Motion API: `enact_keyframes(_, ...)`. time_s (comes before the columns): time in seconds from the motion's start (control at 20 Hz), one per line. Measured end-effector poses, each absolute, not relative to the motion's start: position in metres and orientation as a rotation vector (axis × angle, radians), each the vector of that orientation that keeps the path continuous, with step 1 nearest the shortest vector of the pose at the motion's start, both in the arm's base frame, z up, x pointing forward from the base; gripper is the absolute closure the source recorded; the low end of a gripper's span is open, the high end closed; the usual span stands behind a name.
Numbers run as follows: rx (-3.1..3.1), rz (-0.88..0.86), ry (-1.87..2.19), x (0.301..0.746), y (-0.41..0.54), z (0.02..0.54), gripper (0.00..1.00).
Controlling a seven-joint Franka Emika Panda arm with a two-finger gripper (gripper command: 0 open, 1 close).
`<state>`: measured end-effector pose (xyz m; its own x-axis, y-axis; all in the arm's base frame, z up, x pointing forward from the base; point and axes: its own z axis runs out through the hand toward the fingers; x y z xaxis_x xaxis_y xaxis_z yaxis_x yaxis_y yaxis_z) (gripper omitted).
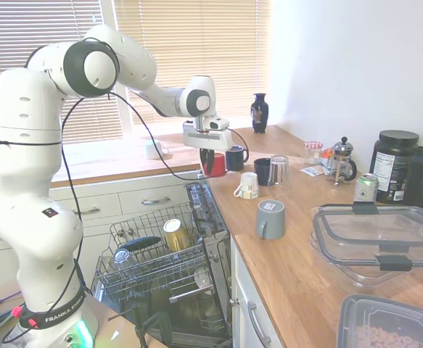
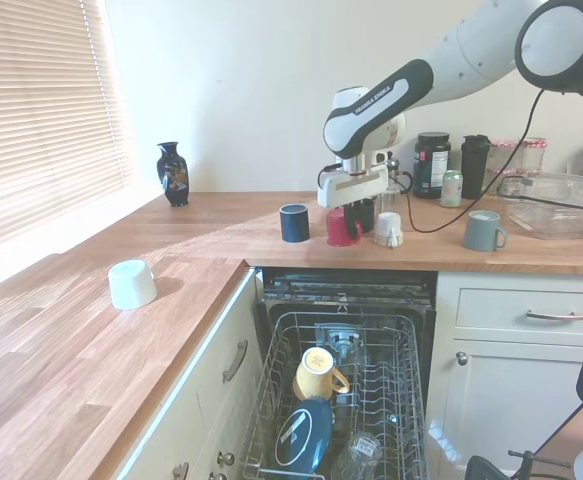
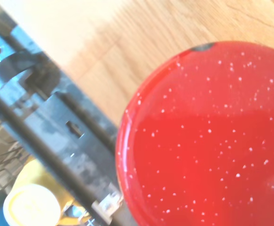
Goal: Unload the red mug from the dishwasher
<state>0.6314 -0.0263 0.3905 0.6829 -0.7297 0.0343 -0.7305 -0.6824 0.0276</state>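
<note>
Next, I let go of the red mug, now hanging over the counter's edge, on the wooden counter (image 2: 347, 251) between the navy mug and the small white mug.
The red mug (image 1: 215, 166) (image 2: 340, 229) hangs upside down from my gripper (image 1: 210, 155) (image 2: 347, 206), which is shut on its handle. It is over the wooden counter's edge, right beside a navy mug (image 1: 234, 157) (image 2: 294, 222); whether its rim touches the wood I cannot tell. In the wrist view the red mug (image 3: 207, 141) fills most of the picture, speckled with white. The dishwasher (image 1: 196, 290) (image 2: 346, 290) stands open below, its grey wire rack (image 1: 149, 270) (image 2: 396, 385) pulled out, holding a gold cup (image 1: 175, 235) (image 2: 316, 372) and other dishes.
On the counter near the gripper stand a dark mug (image 1: 263, 171), a glass (image 1: 278, 169), a small white mug (image 1: 248, 185) (image 2: 388, 230) and a grey mug (image 1: 270, 219) (image 2: 483, 230). A vase (image 1: 260, 113) (image 2: 172, 173) stands at the back. Plastic tubs (image 1: 378, 239) fill the counter's near end.
</note>
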Motion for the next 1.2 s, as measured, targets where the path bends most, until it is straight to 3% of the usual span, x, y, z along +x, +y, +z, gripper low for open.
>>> enact_keyframes(0.35,2.82,-0.019,-1.287,0.652,-0.042,0.361,1.0)
enact_keyframes(0.4,2.818,-0.021,-1.299,0.653,-0.043,0.361,0.0)
enact_keyframes(1.2,2.809,0.011,-1.374,0.632,-0.046,0.346,0.0)
